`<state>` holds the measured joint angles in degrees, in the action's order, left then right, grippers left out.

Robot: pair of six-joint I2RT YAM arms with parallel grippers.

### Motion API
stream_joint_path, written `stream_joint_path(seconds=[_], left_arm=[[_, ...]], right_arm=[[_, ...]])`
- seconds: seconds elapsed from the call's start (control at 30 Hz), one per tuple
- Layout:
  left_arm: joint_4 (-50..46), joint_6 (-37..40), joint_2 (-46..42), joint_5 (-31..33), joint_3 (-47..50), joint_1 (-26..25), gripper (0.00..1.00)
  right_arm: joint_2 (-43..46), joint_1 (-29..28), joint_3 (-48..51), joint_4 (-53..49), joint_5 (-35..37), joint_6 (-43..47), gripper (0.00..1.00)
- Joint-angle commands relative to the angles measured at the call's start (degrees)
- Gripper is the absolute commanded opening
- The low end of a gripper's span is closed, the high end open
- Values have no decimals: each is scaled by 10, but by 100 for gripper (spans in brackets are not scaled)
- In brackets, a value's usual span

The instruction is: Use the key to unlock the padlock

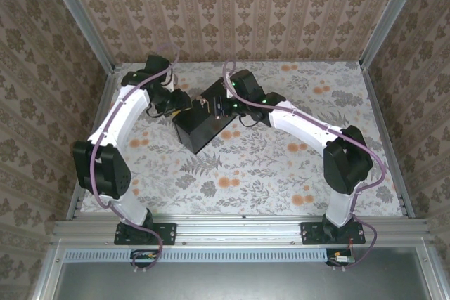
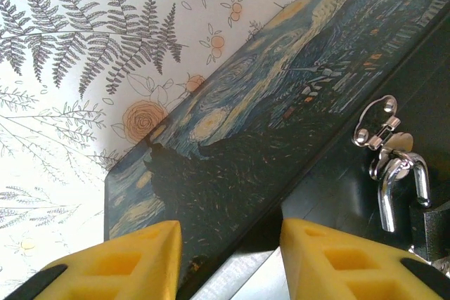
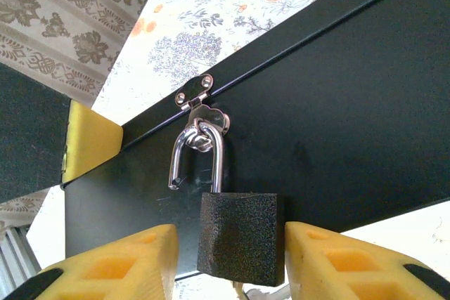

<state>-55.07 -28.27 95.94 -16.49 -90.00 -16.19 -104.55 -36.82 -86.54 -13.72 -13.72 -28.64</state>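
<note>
The padlock body sits off-centre in the robot's right gripper with its open shackle through the hasp, so that gripper should recentre and grip the body (image 3: 240, 235) before unhooking it.
The padlock (image 3: 240, 237) has a dark grainy body and a chrome shackle (image 3: 199, 152). It hangs from the hasp (image 3: 200, 107) on the front of the black box (image 1: 204, 130). One shackle leg is out of the body and hangs free. A bit of metal, apparently the key (image 3: 239, 289), pokes out under the body. My right gripper (image 3: 230, 244) is open, with the padlock body between its yellow fingers; the left one stands clear of it. My left gripper (image 2: 230, 237) is open over the box's painted lid (image 2: 232, 138), and the shackle (image 2: 401, 184) hangs to its right.
The box sits at an angle at the back centre of the flower-printed floor (image 1: 246, 166), between both arms. Patterned walls (image 1: 239, 5) close in three sides. A yellow finger (image 3: 88, 142) of the left gripper shows beside the box's left end.
</note>
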Motion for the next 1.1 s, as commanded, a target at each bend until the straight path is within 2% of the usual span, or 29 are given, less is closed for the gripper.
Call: stream_joint_path(seconds=[0.0, 0.17, 0.5, 0.7, 0.77, 0.87, 0.93, 1.07], left_arm=[[-23, -8, -8, -27, 25, -15, 42], [-20, -11, -13, -21, 30, -19, 42], [-19, -7, -19, -25, 32, -21, 42], [-6, -30, -30, -31, 58, -25, 42], [10, -52, -44, -35, 78, -28, 42], [19, -81, -59, -42, 95, -27, 42], [28, -93, -68, -58, 104, -28, 42], [27, -99, -84, -83, 106, -28, 43]], right_arm=[[5, -26, 3, -10, 12, -18, 42], [-22, -65, -64, -104, 109, 46, 44], [-76, -90, -148, -220, 205, 128, 36], [-90, -100, -177, -222, 212, 132, 22], [-93, -102, -184, -222, 209, 116, 12], [-101, -103, -190, -221, 213, 79, 4], [-104, -104, -188, -223, 227, 59, 0], [-96, -99, -186, -215, 232, 39, 0]])
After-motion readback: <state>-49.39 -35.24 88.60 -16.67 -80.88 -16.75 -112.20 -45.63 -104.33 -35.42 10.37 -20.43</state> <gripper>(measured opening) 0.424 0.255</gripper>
